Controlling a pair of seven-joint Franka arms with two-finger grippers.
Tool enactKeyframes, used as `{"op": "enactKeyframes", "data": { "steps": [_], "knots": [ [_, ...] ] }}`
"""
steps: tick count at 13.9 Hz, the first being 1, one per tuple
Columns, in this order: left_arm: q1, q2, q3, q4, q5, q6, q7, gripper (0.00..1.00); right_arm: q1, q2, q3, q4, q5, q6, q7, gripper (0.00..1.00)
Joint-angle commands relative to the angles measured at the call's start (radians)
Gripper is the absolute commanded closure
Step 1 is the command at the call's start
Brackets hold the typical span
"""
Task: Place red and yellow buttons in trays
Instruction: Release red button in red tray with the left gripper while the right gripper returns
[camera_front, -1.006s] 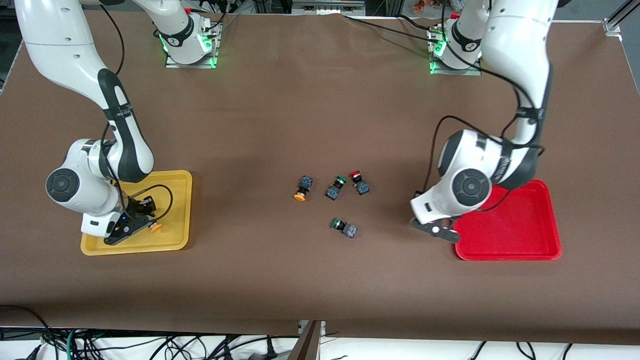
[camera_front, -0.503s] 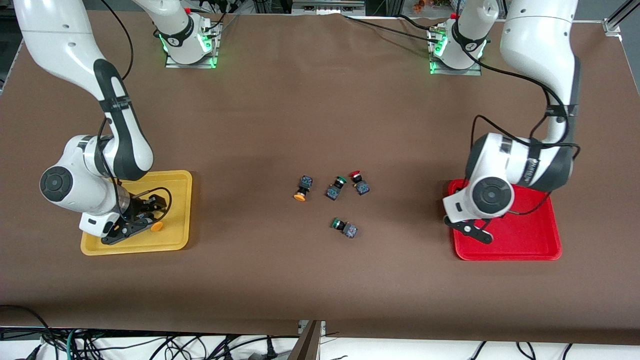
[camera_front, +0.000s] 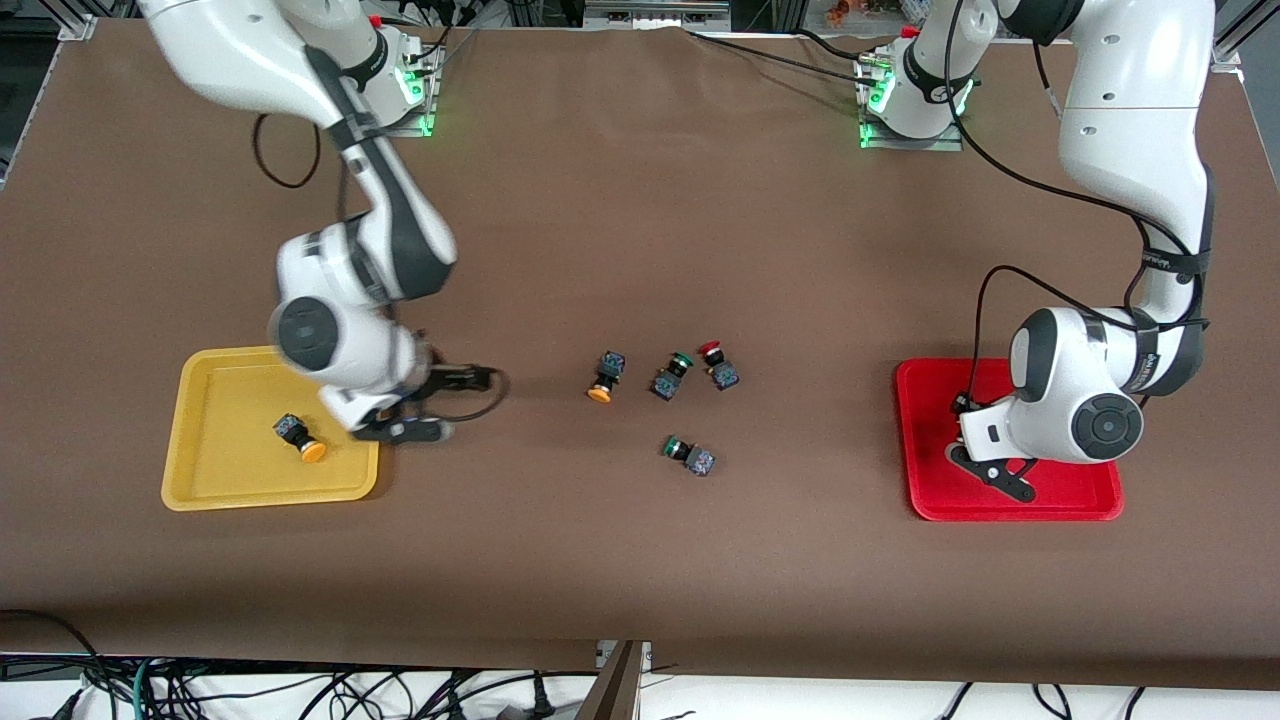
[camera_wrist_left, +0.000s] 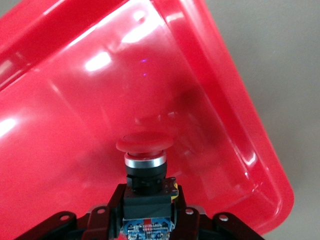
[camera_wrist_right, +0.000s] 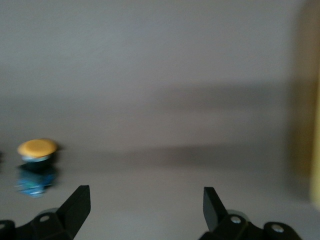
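Observation:
I should close my right gripper on the blue base (camera_front: 613, 362) (camera_wrist_right: 35, 185) of the loose yellow button in the middle of the table, at the end opposite its yellow cap.
The yellow tray (camera_front: 220, 400) holds one yellow button (camera_front: 300, 438) lying on its side. My right gripper (camera_front: 465, 380) is open and empty over the table between that tray and the loose buttons; its wrist view (camera_wrist_right: 145, 195) shows the other yellow button (camera_wrist_right: 36, 159) ahead. That button (camera_front: 603, 378) lies mid-table with a red button (camera_front: 718, 365) close by. My left gripper (camera_wrist_left: 148, 200) is shut on the dark body of a red button (camera_wrist_left: 145, 150), held over the red tray (camera_wrist_left: 75, 100). In the front view the left gripper (camera_front: 965, 408) is over the red tray (camera_front: 1060, 490).
Two green-capped buttons lie with the loose ones: one (camera_front: 672, 375) between the yellow and red buttons, one (camera_front: 690, 454) nearer the front camera. The yellow tray's edge (camera_wrist_right: 310, 125) shows in the right wrist view.
My right gripper let go of the yellow button in the yellow tray and moved out toward the middle. My left gripper carried the red button farther in over the red tray.

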Motion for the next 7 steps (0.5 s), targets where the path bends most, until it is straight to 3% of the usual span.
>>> {"op": "enactKeyframes", "data": {
  "steps": [1,7],
  "knots": [
    [0.002,-0.013,-0.008,-0.022,-0.023,0.015,0.024,0.01,0.13,0.031,-0.005,-0.004,0.004,0.085,0.25,0.0],
    [-0.027,-0.107,-0.02,-0.008,-0.025,-0.081,0.003,0.0,0.256,0.165,-0.006,-0.006,-0.004,0.31,0.462,0.01]
  ]
}}
